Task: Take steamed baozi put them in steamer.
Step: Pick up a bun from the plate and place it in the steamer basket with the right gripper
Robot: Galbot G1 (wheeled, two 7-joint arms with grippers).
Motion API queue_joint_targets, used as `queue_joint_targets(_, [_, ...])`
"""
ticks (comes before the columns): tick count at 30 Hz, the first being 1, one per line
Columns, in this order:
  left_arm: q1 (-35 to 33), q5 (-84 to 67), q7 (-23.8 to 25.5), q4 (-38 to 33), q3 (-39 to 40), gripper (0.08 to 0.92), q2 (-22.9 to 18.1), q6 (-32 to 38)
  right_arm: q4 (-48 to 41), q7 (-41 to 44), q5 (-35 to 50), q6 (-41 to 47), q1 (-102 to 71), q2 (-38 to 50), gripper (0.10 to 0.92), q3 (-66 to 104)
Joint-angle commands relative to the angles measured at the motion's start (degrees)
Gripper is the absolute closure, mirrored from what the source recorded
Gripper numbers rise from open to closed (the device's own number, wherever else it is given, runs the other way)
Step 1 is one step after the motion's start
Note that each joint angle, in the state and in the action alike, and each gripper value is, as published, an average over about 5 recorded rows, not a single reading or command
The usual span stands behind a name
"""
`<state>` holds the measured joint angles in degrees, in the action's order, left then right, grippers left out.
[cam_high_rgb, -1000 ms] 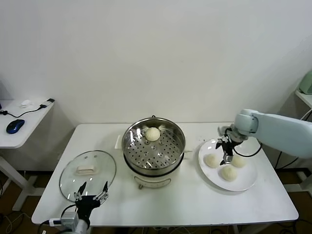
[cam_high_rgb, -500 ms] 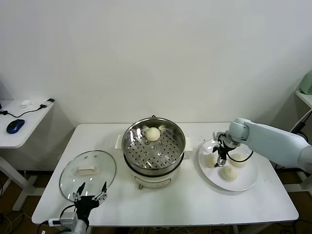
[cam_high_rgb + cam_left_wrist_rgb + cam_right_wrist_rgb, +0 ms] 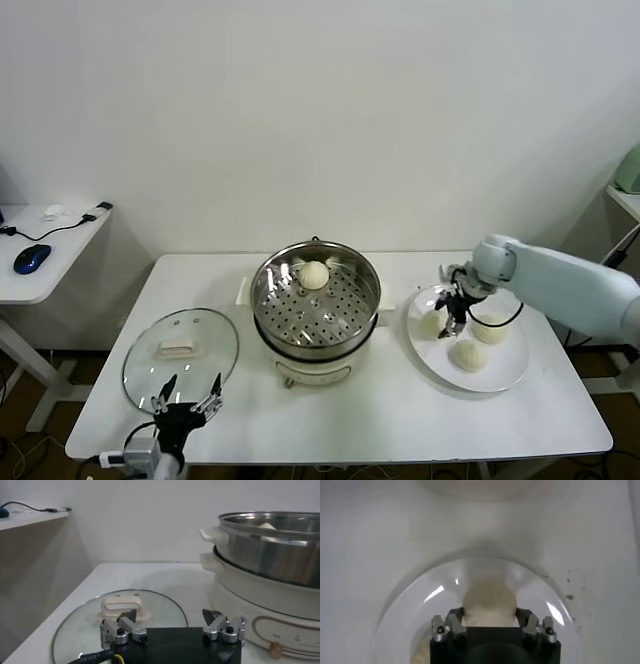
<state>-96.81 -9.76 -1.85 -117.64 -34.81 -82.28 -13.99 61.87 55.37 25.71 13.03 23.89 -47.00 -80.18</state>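
Observation:
Next, my right gripper takes the front baozi (image 3: 469,354) (image 3: 422,652) on the white plate once the baozi between its fingers is in the steamer.
The steamer (image 3: 300,318) stands mid-table with one baozi (image 3: 314,275) on its perforated tray. Two more baozi lie on the white plate (image 3: 505,378): right one (image 3: 490,331), front one (image 3: 469,355). My right gripper (image 3: 451,322) is just above the plate with the left baozi. In the right wrist view the gripper (image 3: 490,622) is closed on that baozi, with a finger on each side of it, and is just lifting it off the plate (image 3: 405,610). My left gripper (image 3: 187,395) is parked open at the table's front left.
The glass lid (image 3: 180,350) with white handle lies flat left of the steamer, just beyond my left gripper (image 3: 170,622); it also shows in the left wrist view (image 3: 155,605), beside the steamer (image 3: 270,550). A side desk (image 3: 45,250) with a mouse stands far left.
My right gripper has moved left across the plate and down, from between the baozi to astride the left one. The left arm has not moved.

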Motion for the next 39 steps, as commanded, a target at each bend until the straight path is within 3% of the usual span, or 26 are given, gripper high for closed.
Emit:
queue_joint_targets(1, [-0.3, 0.0, 0.0, -0.9, 0.1, 0.177, 0.1, -0.1, 2.4, 5.7, 9.5, -2.3, 19.1, 0.5, 0.33, -9.6])
queue_joint_targets(8, [-0.6, 0.0, 0.0, -2.0, 0.3, 0.177, 0.6, -0.5, 6.9, 7.5, 27.0, 1.1, 37.7, -8.0, 0.33, -16.9])
queue_joint_targets(16, [-0.8, 0.0, -0.1, -2.6, 1.0, 0.177, 1.0, -0.3, 18.7, -2.4, 36.4, 7.8, 36.2, -23.3, 0.33, -16.5])
queue_joint_targets(27, [-1.9, -0.3, -0.2, -3.0, 0.9, 0.177, 1.1, 0.4, 11.0, -13.5, 32.9, 15.9, 18.9, -33.3, 0.33, -12.7])
queue_joint_targets(39, [-1.4, -0.4, -0.1, -2.8, 1.0, 0.177, 0.9, 0.1, -1.4, -15.2, 27.2, 17.3, 8.8, -38.5, 0.33, -9.2])
